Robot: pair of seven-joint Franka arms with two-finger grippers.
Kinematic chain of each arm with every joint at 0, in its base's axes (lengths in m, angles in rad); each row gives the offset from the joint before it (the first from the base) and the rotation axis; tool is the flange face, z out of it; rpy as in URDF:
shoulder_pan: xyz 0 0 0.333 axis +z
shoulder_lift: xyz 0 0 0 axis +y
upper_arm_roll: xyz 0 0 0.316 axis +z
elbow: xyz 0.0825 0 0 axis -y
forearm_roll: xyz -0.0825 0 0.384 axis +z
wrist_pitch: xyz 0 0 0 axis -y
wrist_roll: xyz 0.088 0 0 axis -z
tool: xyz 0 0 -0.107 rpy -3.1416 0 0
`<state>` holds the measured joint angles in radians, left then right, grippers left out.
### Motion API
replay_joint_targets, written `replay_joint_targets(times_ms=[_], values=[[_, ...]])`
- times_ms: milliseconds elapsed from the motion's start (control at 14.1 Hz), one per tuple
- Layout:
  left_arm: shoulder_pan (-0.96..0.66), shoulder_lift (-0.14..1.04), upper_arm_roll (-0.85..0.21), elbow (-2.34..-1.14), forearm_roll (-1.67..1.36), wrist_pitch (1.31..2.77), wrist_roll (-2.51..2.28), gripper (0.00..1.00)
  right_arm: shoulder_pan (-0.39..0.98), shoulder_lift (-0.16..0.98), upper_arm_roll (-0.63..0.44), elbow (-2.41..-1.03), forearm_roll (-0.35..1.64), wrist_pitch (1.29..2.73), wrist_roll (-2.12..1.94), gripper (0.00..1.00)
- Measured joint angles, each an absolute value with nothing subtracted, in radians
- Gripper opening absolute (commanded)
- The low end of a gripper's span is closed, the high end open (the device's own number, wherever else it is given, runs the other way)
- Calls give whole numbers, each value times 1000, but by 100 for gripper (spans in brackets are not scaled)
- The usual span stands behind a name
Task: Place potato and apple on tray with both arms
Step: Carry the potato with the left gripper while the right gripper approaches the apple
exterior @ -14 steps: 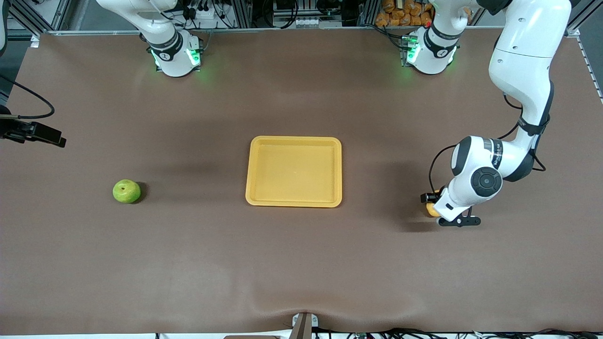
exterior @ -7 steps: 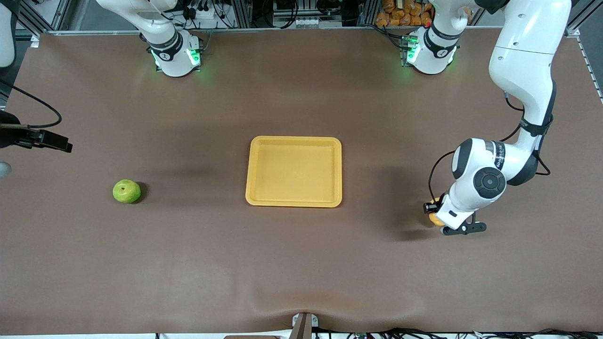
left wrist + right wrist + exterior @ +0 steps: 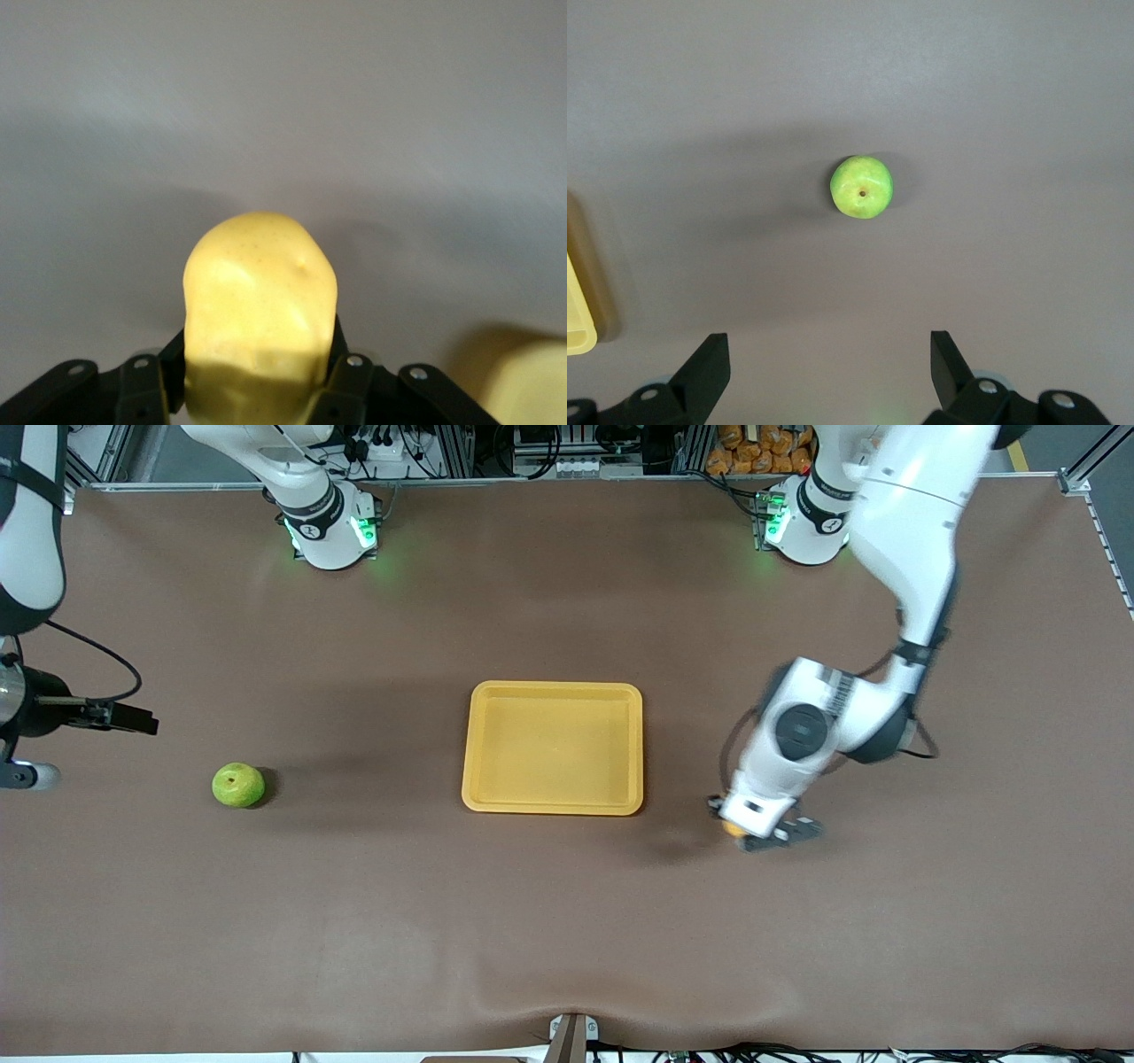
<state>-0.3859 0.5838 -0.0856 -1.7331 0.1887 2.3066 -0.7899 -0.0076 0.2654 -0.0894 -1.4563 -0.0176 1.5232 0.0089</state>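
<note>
Next, my left gripper lets go of the potato inside the tray (image 3: 618, 754), along the tray's edge closest to the left arm.
The yellow-orange tray (image 3: 554, 691) lies at the table's middle with nothing on it. My left gripper (image 3: 742, 829) is shut on the pale yellow potato (image 3: 731, 829) and holds it just above the table beside the tray, toward the left arm's end. In the left wrist view the potato (image 3: 260, 301) fills the left gripper (image 3: 257, 376), and a tray corner (image 3: 530, 382) shows. The green apple (image 3: 237, 785) rests on the table toward the right arm's end. My right gripper (image 3: 124, 717) hangs open and empty above the table near it. The right wrist view shows the apple (image 3: 862, 187) ahead of the open right gripper (image 3: 830, 363).
A post with a bracket stands at the table's edge nearest the camera. A tray edge (image 3: 578, 310) shows in the right wrist view. The arm bases (image 3: 332, 527) stand along the table's top edge.
My left arm has carried the potato sideways toward the tray. My right gripper has come further in over the table toward the apple. The apple and tray have not moved.
</note>
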Motion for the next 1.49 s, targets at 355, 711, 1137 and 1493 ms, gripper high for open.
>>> replay_joint_targets(times_ms=[355, 711, 1137, 1493], values=[[-565, 551, -106, -1688, 229, 2206, -1055, 43, -12, 357, -92, -1457, -18, 1585, -70, 100], [-707, 617, -107, -1649, 282, 2196, -1234, 58, -34, 445, -96, -1457, -18, 1618, -99, 100], [-702, 731, -100, -1608, 359, 2196, -1326, 100, -44, 516, -98, -1458, -18, 1660, -102, 100], [-701, 725, -100, -1571, 360, 2181, -1341, 100, -50, 595, -99, -1481, -18, 1768, -102, 100]])
